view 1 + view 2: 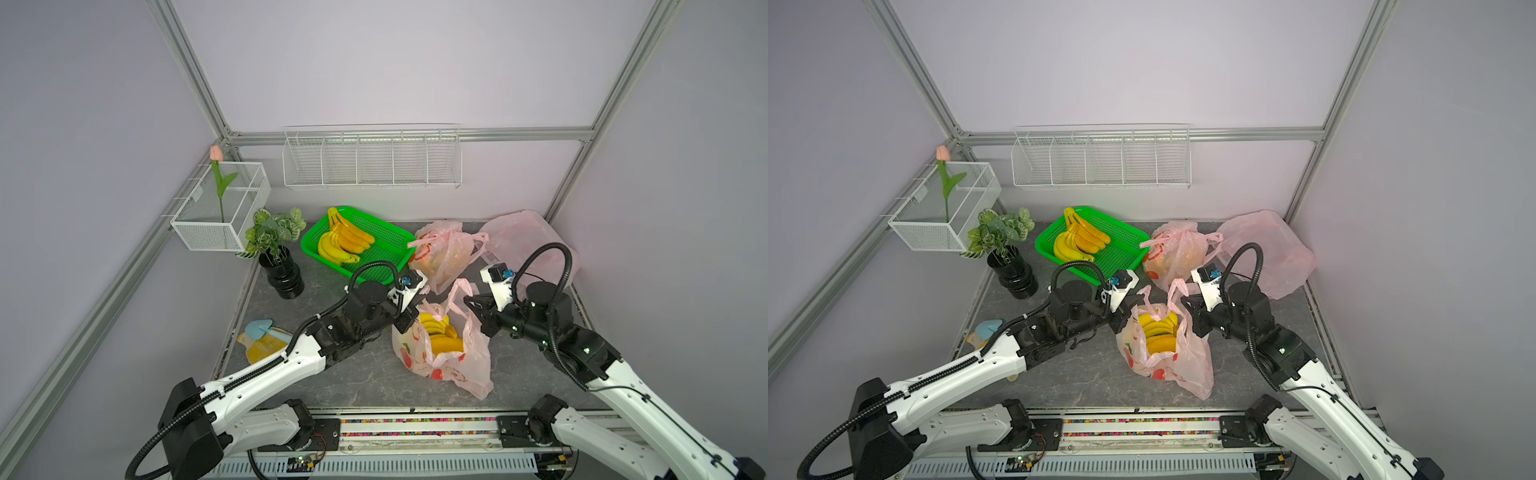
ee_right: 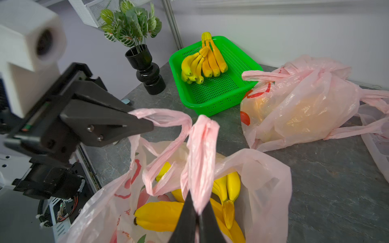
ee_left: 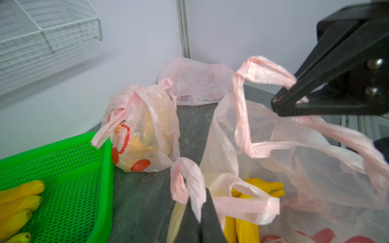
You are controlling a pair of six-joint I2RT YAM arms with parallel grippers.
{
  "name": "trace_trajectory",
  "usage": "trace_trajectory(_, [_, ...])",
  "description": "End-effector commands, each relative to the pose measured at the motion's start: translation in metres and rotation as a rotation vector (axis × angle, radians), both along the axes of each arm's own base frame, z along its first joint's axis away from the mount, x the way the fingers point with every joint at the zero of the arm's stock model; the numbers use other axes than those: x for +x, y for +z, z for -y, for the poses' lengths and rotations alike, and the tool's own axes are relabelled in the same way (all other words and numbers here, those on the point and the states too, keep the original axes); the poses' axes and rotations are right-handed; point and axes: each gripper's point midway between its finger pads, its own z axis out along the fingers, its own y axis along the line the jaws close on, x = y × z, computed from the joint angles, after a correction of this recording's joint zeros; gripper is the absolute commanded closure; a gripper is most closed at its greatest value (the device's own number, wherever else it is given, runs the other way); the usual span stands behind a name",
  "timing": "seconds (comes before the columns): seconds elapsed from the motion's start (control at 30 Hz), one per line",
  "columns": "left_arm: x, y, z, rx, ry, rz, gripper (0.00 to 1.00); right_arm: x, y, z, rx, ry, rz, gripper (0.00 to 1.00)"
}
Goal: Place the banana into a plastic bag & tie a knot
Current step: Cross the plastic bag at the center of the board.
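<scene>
The left gripper pinches one side of its bag handle and the handle's loop gapes open, so the robot should open that gripper and take both parts of the handle together (image 3: 189,178) before it ties the knot.
A pink printed plastic bag (image 1: 446,365) stands open in the middle of the table, with a yellow banana bunch (image 1: 440,332) inside it. My left gripper (image 3: 199,203) is shut on one bag handle (image 3: 189,181) at the bag's left side. My right gripper (image 2: 199,207) is shut on the other handle (image 2: 202,151) at the bag's right. Both handles stand up above the bag mouth, close together and not tied. In both top views the left gripper (image 1: 411,318) and the right gripper (image 1: 467,300) flank the bag (image 1: 1167,365).
Behind the bag, a green basket (image 1: 386,243) holds more bananas (image 1: 345,243). A tied pink bag (image 1: 444,253) with fruit and an empty pink bag (image 1: 528,237) lie at the back right. A potted plant (image 1: 284,270) and wire baskets (image 1: 220,208) stand at the left.
</scene>
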Motion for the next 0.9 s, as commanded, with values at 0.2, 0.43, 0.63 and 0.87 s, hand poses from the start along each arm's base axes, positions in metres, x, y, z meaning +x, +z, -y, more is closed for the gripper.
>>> trace_trajectory(0.2, [0.007,0.053,-0.024,-0.154,0.119,0.105,1.0,-0.001,0.023,-0.028,0.023,0.131,0.062,0.93])
trace_trajectory(0.43, [-0.014,0.034,-0.028,-0.111,0.033,0.084,0.81,-0.01,0.008,-0.037,-0.002,0.139,0.055,0.93])
trace_trajectory(0.63, [-0.01,0.031,-0.053,0.014,0.146,-0.008,0.61,-0.009,0.011,-0.024,-0.017,0.083,0.081,0.93])
trace_trajectory(0.87, [-0.023,0.014,-0.069,0.197,0.168,-0.208,0.53,-0.009,0.012,-0.023,-0.015,0.079,0.078,0.92])
